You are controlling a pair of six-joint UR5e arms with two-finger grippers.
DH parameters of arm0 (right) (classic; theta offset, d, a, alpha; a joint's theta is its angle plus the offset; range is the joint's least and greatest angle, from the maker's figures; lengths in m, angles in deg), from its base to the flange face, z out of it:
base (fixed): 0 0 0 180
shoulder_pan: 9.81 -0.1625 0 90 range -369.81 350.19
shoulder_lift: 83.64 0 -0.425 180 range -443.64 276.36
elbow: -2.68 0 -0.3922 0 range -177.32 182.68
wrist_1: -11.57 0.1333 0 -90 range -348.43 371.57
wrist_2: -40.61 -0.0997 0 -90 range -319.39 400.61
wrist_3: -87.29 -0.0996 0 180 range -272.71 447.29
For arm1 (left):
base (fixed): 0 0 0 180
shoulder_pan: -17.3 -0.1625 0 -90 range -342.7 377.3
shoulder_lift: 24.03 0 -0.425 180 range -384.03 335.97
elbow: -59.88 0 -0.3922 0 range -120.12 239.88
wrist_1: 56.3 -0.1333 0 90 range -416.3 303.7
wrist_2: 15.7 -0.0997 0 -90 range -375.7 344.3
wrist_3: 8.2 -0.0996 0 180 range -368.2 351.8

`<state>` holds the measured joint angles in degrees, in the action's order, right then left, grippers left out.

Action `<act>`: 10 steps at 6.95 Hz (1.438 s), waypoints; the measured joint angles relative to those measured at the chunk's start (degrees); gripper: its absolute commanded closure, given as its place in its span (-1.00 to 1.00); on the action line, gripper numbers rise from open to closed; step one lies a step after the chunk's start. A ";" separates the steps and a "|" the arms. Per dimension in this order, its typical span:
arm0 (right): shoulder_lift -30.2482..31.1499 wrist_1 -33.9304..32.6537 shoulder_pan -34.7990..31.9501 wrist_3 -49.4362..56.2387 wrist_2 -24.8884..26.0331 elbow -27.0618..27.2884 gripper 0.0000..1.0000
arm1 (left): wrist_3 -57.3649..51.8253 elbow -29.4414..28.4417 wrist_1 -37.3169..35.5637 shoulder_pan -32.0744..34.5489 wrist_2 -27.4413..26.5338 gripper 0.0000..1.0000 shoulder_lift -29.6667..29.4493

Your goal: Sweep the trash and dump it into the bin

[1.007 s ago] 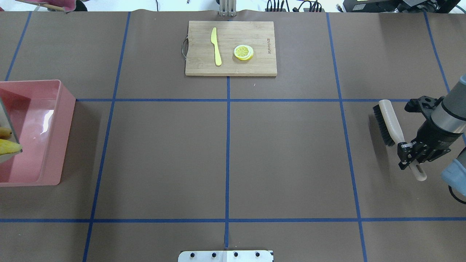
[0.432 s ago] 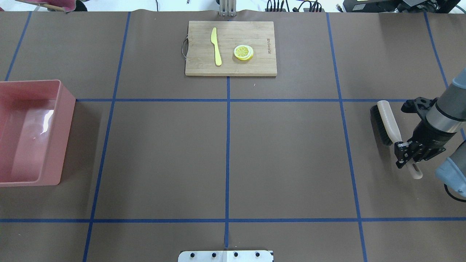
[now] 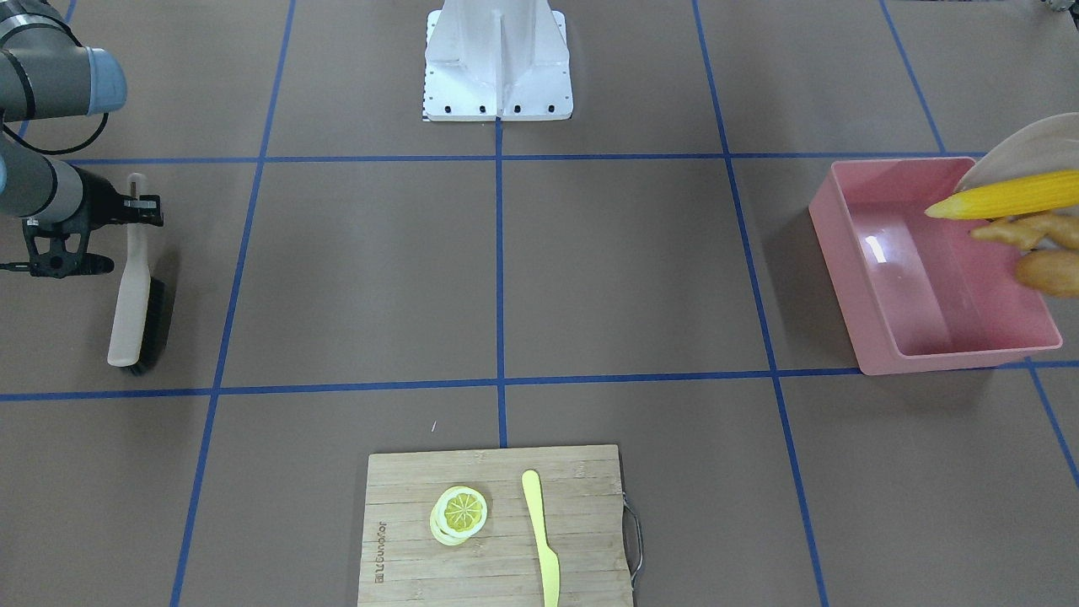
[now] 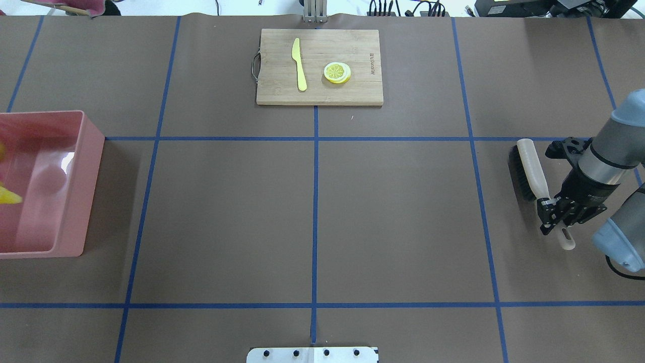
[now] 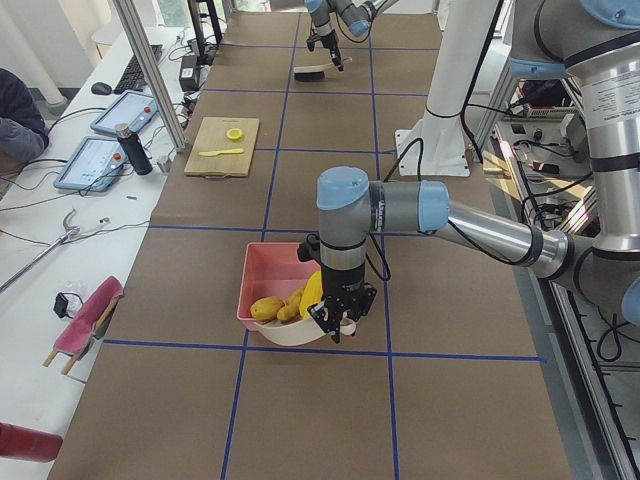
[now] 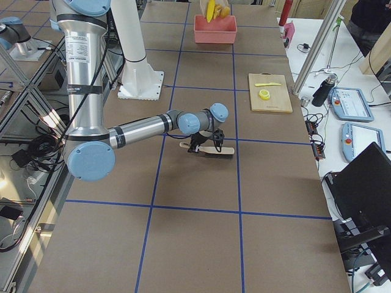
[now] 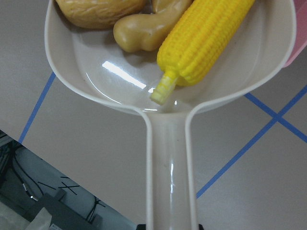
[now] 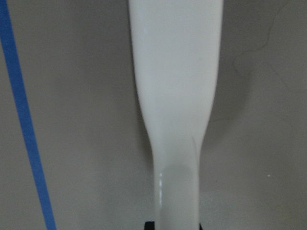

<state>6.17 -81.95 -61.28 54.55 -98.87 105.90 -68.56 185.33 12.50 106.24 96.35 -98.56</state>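
Note:
I need to set the beige dustpan down with my left gripper on the table (image 3: 637, 269) between the pink bin and the middle tape line.
My left gripper (image 5: 340, 320) is shut on the handle of a beige dustpan (image 7: 168, 96) and holds it tilted over the pink bin (image 3: 851, 244). In the pan lie the yellow corn cob (image 7: 206, 43), the tan ginger root (image 7: 144, 31) and the brown potato lump (image 7: 96, 9). From the front they hang over the bin's outer side: corn (image 3: 1003, 196), ginger (image 3: 1024, 229), potato (image 3: 1049, 271). My right gripper (image 4: 552, 209) is shut on the handle of a black-bristled brush (image 4: 526, 166), which lies low at the table's right end.
A wooden cutting board (image 4: 352, 91) at the far middle carries a lemon slice (image 4: 336, 72) and a pale yellow knife (image 4: 299, 64). The robot's white base plate (image 4: 312, 355) is at the near edge. Blue tape lines cross the brown table.
My right gripper has lowered the brush slightly. At the bin's left edge the pan with corn went out of view, and now a corn tip shows again.

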 measured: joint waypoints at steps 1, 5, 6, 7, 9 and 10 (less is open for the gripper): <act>-0.04 0.00 0.09 -0.03 -0.06 -0.05 -0.90 | -1.48 2.99 -0.66 -3.46 -0.59 1.00 0.00; -0.18 0.09 -1.01 0.02 -0.36 2.41 -1.00 | -11.61 8.71 -0.23 -5.74 -1.12 1.00 1.06; -0.21 0.11 -2.61 0.02 -0.63 3.93 -1.00 | -12.17 8.97 2.78 -5.42 1.25 1.00 1.00; -0.29 0.13 -4.98 -0.14 -0.59 6.01 -1.00 | -12.21 8.82 7.73 -5.70 4.79 1.00 0.72; -0.36 -0.02 -13.76 0.41 -0.11 8.31 -1.00 | -11.09 7.62 18.43 -9.24 13.24 1.00 -0.18; -0.26 -0.15 -19.00 2.86 0.19 8.43 -1.00 | -7.92 5.32 24.23 -14.27 15.62 1.00 -1.63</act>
<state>5.91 -82.10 -80.28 57.41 -98.69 114.33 -76.47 190.65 36.73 91.97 111.97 -100.19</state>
